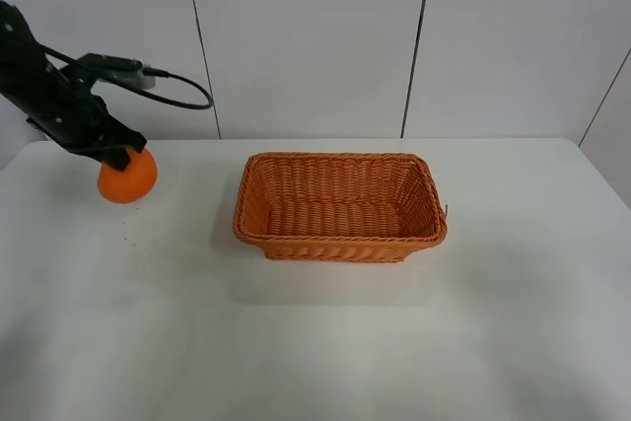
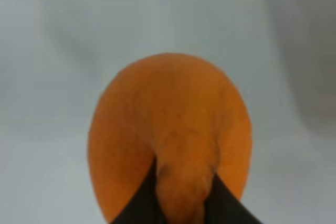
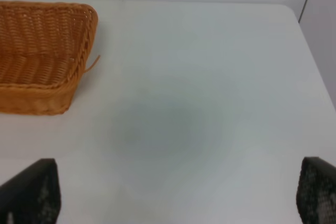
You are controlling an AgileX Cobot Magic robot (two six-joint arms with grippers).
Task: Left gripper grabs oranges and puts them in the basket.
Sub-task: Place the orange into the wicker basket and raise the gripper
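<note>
The left gripper needs to release the orange on the basket's wicker bottom (image 1: 335, 214), close behind the middle of the basket's front side.
The orange (image 1: 126, 176) hangs over the far left of the white table (image 1: 315, 342). My left gripper (image 1: 114, 153) holds its top from the upper left, its black cable looping behind. In the left wrist view the orange (image 2: 168, 114) fills the lower middle of the frame and the dark fingers (image 2: 137, 205) close on either side of its knob, so the left gripper (image 2: 185, 184) is shut on it. The orange is lifted off the table. The wicker basket (image 1: 340, 241) stands empty at the middle, well to the right of the orange. My right gripper (image 3: 178, 195) is open over bare table.
The basket's right end (image 3: 79, 72) shows in the right wrist view, away from the right fingers (image 3: 31, 192). White wall panels stand behind the table. The table's right edge (image 3: 315, 72) is near the right arm.
</note>
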